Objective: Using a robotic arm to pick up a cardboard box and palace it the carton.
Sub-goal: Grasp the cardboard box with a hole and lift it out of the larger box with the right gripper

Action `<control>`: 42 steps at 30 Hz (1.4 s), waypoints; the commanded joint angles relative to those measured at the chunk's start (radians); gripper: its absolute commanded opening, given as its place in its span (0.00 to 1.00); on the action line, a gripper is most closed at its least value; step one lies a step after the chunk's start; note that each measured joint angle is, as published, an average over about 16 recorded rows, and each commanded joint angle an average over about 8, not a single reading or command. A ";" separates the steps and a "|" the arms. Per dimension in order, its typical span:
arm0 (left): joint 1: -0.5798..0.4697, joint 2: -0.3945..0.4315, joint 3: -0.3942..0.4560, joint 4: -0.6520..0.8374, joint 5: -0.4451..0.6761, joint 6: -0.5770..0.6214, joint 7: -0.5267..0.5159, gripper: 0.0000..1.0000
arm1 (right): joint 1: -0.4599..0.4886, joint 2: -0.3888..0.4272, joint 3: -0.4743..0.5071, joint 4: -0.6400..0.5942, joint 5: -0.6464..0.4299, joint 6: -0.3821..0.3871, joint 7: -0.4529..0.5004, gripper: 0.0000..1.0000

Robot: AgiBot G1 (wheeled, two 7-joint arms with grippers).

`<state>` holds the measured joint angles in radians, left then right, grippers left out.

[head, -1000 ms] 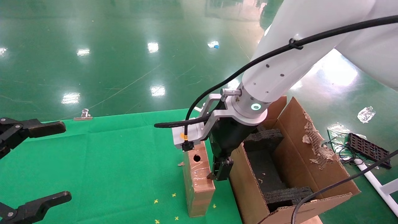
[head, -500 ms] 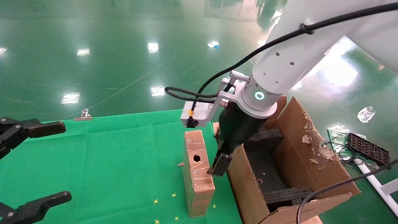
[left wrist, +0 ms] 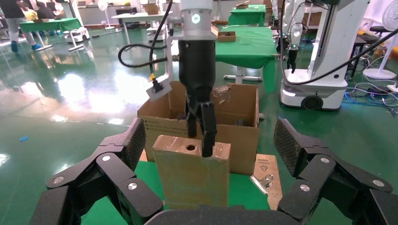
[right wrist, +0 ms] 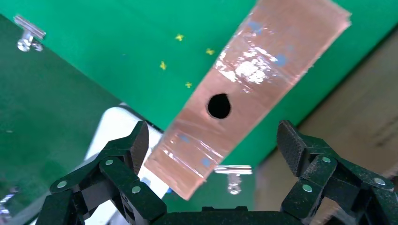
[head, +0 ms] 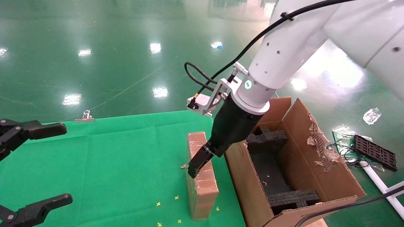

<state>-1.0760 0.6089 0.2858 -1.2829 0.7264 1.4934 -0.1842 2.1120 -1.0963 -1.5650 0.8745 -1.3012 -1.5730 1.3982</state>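
The robot's right gripper should close on the upper sides of the cardboard box (head: 193,182) (right wrist: 195,137), between the box's round hole and its near end.
The slim brown tape-wrapped cardboard box (head: 202,186) stands on edge on the green cloth, its narrow face with the round hole upward. The white robotic arm's right gripper (head: 198,164) hangs over that top face. In the right wrist view the box (right wrist: 253,79) lies between the open right gripper (right wrist: 213,138), with its fingers (right wrist: 136,145) clear of it. The large carton (head: 328,176) with a torn flap stands just right of the box. My left gripper (head: 68,163) is open and empty at the left edge. It faces the box (left wrist: 192,176) in the left wrist view.
Black foam blocks (head: 268,138) line the carton's inside. A metal binder clip (head: 84,116) lies at the cloth's far edge. Another clip (left wrist: 263,180) lies near the carton. Small yellow bits (head: 176,197) dot the cloth. A black tray with wires (head: 374,151) lies on the floor at right.
The right gripper has moved from the box's carton-side face and swung left over its top, turning as it went. The box and the left gripper have not moved.
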 commanded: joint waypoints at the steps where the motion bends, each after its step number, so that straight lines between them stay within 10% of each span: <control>1: 0.000 0.000 0.000 0.000 0.000 0.000 0.000 1.00 | -0.013 -0.014 -0.010 -0.042 0.024 -0.001 0.001 1.00; 11: 0.000 0.000 0.001 0.000 -0.001 0.000 0.000 1.00 | -0.043 -0.082 -0.056 -0.170 0.041 0.010 -0.050 0.97; 15: 0.000 0.000 0.001 0.000 -0.001 0.000 0.001 0.91 | -0.051 -0.101 -0.070 -0.199 0.038 0.013 -0.066 0.55; 19: 0.000 -0.001 0.001 0.000 -0.001 -0.001 0.001 0.50 | -0.054 -0.112 -0.082 -0.212 0.034 0.014 -0.076 0.08; 21: 0.000 -0.001 0.002 0.000 -0.001 -0.001 0.001 0.25 | -0.053 -0.115 -0.088 -0.215 0.033 0.013 -0.077 0.00; 25: 0.000 -0.001 0.002 0.000 -0.001 -0.001 0.001 0.02 | -0.053 -0.118 -0.099 -0.215 0.032 0.012 -0.077 0.00; 42: -0.001 -0.001 0.003 0.000 -0.002 -0.001 0.001 0.00 | -0.060 -0.122 -0.145 -0.209 0.035 0.014 -0.082 0.00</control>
<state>-1.0767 0.6077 0.2887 -1.2829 0.7244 1.4922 -0.1827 2.0543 -1.2168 -1.7083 0.6662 -1.2663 -1.5575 1.3131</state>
